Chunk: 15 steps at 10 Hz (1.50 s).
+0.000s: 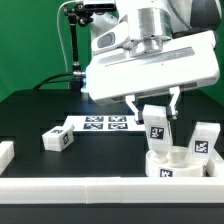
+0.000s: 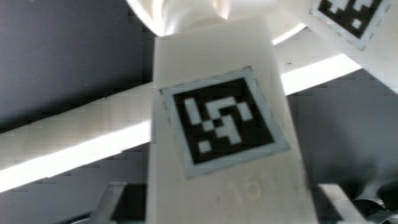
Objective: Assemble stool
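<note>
Next, I let go of the white stool leg on the rear of the round white seat (image 1: 162,157) (image 2: 189,11), next to the second leg.
My gripper (image 1: 154,108) is shut on a white stool leg (image 1: 157,125) with a square tag, and holds it upright over the left side of the round white seat (image 1: 176,166). I cannot tell whether the leg's lower end touches the seat. A second leg (image 1: 203,141) stands upright on the seat's right side. A third leg (image 1: 57,140) lies on the black table at the left. In the wrist view the held leg (image 2: 222,115) fills the middle, with a grey finger (image 2: 118,200) on each side of it, and the gripper (image 2: 228,205) closed around it.
The marker board (image 1: 104,124) lies flat on the table behind the seat, between the lying leg and the held one. A white wall (image 1: 90,190) runs along the front edge, with a white block (image 1: 5,152) at the far left. A black stand (image 1: 74,45) rises behind.
</note>
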Available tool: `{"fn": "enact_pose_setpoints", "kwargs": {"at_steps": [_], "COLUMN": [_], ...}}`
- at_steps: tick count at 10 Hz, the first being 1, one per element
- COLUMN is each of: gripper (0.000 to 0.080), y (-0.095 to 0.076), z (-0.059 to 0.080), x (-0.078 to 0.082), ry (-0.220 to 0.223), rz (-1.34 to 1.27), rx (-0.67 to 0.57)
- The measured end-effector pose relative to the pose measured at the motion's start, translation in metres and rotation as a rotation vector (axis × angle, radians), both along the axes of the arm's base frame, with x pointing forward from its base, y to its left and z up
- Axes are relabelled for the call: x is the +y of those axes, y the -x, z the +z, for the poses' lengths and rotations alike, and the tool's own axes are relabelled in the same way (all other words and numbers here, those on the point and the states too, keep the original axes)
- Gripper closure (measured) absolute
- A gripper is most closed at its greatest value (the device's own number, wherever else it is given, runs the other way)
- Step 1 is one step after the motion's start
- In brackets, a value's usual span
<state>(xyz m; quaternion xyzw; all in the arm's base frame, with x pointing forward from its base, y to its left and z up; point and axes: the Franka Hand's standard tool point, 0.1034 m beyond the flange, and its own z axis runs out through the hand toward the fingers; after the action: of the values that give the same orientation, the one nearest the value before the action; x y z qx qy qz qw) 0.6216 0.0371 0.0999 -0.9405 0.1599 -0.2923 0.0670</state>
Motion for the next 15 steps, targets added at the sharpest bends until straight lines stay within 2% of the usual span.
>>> {"fn": "enact_pose_setpoints", "kwargs": {"at_steps": [3, 9, 12, 13, 14, 15], "gripper": [0.0472, 0.0472, 0.0472, 0.0303, 0.0199, 0.0165], "y": [0.004, 0.012, 0.011, 0.012, 0.012, 0.012], "z": [-0.010, -0.014, -0.016, -0.016, -0.016, -0.014], "x": [0.008, 0.008, 0.008, 0.008, 0.009, 0.013], "ry": [0.004, 0.014, 0.005, 0.005, 0.004, -0.015], "rz": [0.008, 0.008, 0.012, 0.012, 0.013, 0.025], "rx": [0.004, 0.000, 0.023, 0.024, 0.026, 0.065]}}
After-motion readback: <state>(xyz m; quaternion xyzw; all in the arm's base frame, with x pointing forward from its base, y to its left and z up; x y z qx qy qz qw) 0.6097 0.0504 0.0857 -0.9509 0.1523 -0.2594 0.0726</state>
